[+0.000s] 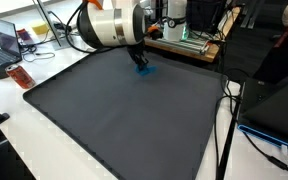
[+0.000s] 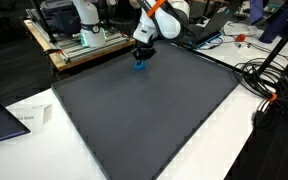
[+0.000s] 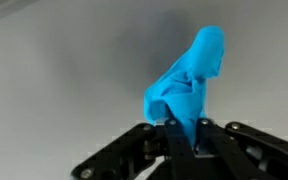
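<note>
Next, my gripper will lift the blue cloth high and let it drop onto the near part of the dark grey mat [image 1: 117,77], a little toward the red object.
A bright blue cloth [image 3: 189,85] stands bunched up between my gripper's [image 3: 187,135] fingers in the wrist view; the jaws are shut on its lower end. In both exterior views the gripper [image 1: 141,62] [image 2: 141,57] points down at the far part of a dark grey mat [image 1: 124,120] [image 2: 154,110], with the blue cloth [image 1: 144,70] [image 2: 139,66] showing just under the fingers, at or just above the mat.
A wooden bench with equipment [image 2: 79,40] and another robot base stands behind the mat. Laptops [image 1: 4,45] and a red object [image 1: 21,77] lie on the white table. Black cables [image 1: 227,110] [image 2: 269,85] run beside the mat's edge.
</note>
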Tool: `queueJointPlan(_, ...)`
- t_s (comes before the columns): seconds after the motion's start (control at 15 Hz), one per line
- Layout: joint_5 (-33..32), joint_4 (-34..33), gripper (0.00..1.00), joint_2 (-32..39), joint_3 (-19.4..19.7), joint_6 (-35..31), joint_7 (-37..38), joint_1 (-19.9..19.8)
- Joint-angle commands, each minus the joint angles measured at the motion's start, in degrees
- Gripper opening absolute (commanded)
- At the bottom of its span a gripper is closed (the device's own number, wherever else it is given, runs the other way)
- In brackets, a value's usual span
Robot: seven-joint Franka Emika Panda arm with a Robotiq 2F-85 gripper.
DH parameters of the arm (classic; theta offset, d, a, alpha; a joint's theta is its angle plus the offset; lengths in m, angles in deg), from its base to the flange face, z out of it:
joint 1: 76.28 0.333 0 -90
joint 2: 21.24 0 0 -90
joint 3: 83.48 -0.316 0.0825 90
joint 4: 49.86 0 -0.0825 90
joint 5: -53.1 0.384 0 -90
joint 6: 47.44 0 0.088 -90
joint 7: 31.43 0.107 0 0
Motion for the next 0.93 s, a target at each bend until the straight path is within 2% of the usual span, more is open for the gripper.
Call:
queueJointPlan(0.0, 0.2, 9.4, 0.02, -8.9, -8.0, 0.0, 2.5, -6.8)
queueJointPlan(0.53, 0.2, 15.5, 0.02, -20.8, -29.0, 1.4, 8.2, -23.2)
queueJointPlan(0.87, 0.2, 15.3, 0.02, -26.6, -39.1, 4.6, 13.4, -32.7)
